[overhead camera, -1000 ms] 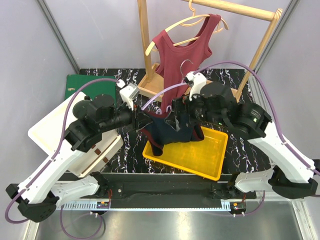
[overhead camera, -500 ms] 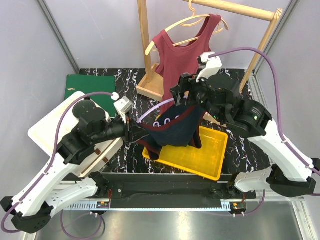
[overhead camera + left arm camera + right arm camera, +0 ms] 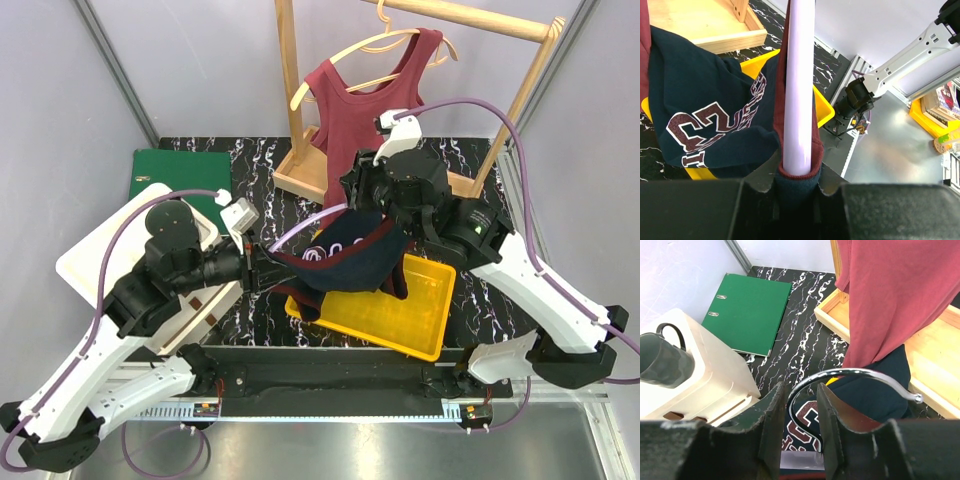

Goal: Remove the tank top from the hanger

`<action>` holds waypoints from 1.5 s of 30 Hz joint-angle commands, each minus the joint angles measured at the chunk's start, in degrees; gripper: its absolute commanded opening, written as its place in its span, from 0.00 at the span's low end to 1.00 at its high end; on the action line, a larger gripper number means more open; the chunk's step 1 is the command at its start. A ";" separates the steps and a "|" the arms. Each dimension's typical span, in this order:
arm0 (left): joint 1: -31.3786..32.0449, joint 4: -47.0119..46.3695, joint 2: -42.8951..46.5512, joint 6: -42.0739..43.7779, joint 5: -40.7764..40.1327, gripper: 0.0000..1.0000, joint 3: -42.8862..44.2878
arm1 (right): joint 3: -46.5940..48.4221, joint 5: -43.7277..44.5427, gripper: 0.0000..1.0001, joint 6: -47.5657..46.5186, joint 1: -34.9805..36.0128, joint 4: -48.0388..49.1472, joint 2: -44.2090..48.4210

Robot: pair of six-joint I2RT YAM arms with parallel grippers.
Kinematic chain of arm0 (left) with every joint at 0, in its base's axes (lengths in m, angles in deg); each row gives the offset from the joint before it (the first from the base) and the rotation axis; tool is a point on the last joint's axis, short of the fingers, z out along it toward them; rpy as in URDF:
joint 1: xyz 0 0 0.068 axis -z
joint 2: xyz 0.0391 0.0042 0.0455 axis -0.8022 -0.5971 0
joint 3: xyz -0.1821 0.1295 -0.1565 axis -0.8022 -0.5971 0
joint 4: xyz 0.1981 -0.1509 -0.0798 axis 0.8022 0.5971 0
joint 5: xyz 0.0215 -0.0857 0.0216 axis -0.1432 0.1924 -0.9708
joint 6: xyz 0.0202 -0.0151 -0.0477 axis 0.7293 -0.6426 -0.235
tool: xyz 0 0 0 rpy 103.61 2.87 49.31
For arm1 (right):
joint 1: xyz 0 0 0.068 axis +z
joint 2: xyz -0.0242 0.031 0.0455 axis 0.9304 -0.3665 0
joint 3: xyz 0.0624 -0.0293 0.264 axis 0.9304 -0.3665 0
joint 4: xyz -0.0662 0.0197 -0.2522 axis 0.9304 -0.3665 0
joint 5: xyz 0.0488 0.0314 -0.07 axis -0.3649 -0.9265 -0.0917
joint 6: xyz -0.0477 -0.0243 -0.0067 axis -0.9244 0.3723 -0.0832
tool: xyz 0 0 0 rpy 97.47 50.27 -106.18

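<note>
The hanger's end is pinched in my left gripper inside the navy tank top's strap, so that gripper should open and grab the strap alone (image 3: pixel 797 195) before the hanger comes out.
A navy tank top (image 3: pixel 350 262) with maroon trim and a printed chest hangs on a pale lilac hanger (image 3: pixel 310 222) above the yellow bin. My left gripper (image 3: pixel 258 268) is shut on the tank top's strap (image 3: pixel 795 175), which is wrapped over the end of the hanger arm (image 3: pixel 799 100). My right gripper (image 3: pixel 362 200) is above the garment. In the right wrist view its fingers (image 3: pixel 772 410) stand either side of the hanger's metal hook (image 3: pixel 850 372), with a gap still showing. The right gripper (image 3: pixel 801 390) is closing, and navy cloth (image 3: pixel 870 390) lies below it.
A yellow bin (image 3: pixel 420 320) sits under the garment. Behind it, a wooden rack (image 3: pixel 290 90) carries a red tank top (image 3: pixel 370 110) on a wooden hanger. A green binder (image 3: pixel 175 175) and a white box (image 3: pixel 100 260) lie at the left.
My right gripper let go of the garment's side and moved up and back to the hanger's hook. My left arm drew back leftward with the strap, pulling the navy top out sideways.
</note>
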 commanded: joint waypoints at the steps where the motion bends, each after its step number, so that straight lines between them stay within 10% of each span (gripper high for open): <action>1: 0.19 -7.83 -0.60 -0.97 1.05 0.00 4.59 | -2.39 2.44 0.39 2.58 -0.13 3.69 3.37; 4: 0.19 -8.97 -1.57 -1.49 0.53 0.00 5.83 | -4.76 2.70 0.37 2.84 -0.22 4.65 4.43; 9: 0.19 -10.65 -2.54 -2.46 1.14 0.00 6.36 | -5.65 4.89 0.00 2.67 -0.13 5.01 4.61; 13: 0.27 -10.82 -2.19 -3.34 0.88 0.07 5.39 | -5.39 7.88 0.00 2.84 -0.13 5.10 5.66; 21: 0.19 -11.53 2.81 -3.25 -3.78 0.61 1.44 | -3.98 10.70 0.00 2.58 -0.22 5.62 8.83; 29: 0.19 -13.63 3.88 -3.60 -3.96 0.67 -2.25 | -5.38 11.41 0.00 2.84 -0.22 5.62 12.34; 33: 0.19 -15.13 2.39 -4.39 -3.43 0.61 -2.70 | -5.74 10.97 0.00 3.29 -0.13 5.62 13.66; 41: 0.10 -15.04 1.50 -5.45 -6.76 0.00 -2.78 | -9.25 13.78 0.00 3.46 -0.22 5.54 18.23; 45: 0.19 -14.60 3.52 -6.59 -12.03 0.00 -3.22 | -11.97 16.50 0.00 3.81 -0.13 5.27 21.91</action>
